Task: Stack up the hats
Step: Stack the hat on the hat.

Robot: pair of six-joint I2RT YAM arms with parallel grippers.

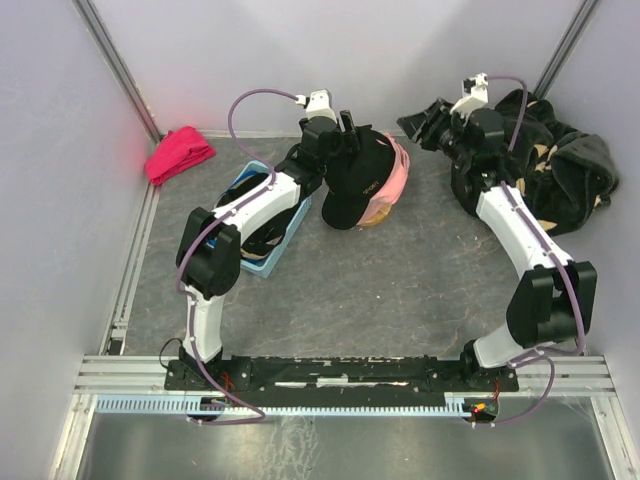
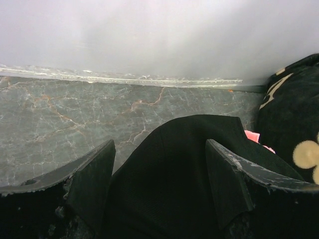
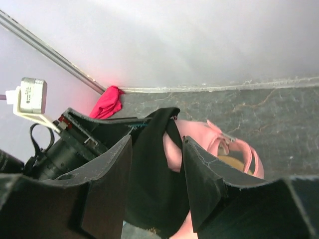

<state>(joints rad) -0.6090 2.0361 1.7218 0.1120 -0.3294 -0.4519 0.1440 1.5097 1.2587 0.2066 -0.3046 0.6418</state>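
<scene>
The robot's open right gripper will close on the black cap's edge (image 1: pixel 391 150) (image 3: pixel 168 122) where it lies over the pink cap, on the side nearest that gripper.
A black cap with small white lettering (image 1: pixel 358 180) lies on a pink cap (image 1: pixel 398 180), with a round wooden stand (image 1: pixel 375 217) showing beneath. My left gripper (image 1: pixel 350 128) is open over the black cap's back. In the left wrist view its fingers stand wide apart (image 2: pixel 159 144) on either side of the black cloth (image 2: pixel 169 174). My right gripper (image 1: pixel 424 124) is open and empty just right of the stack. In the right wrist view (image 3: pixel 157 142) it faces the black cap (image 3: pixel 154 189) and pink cap (image 3: pixel 199 134). A bright blue basket (image 1: pixel 262 265) lies partly hidden under the left arm.
A red-pink cloth bundle (image 1: pixel 178 153) lies in the back left corner. Big black plush fabric with beige flowers (image 1: pixel 560 170) is heaped at the back right, behind the right arm. Walls close in the back and both sides.
</scene>
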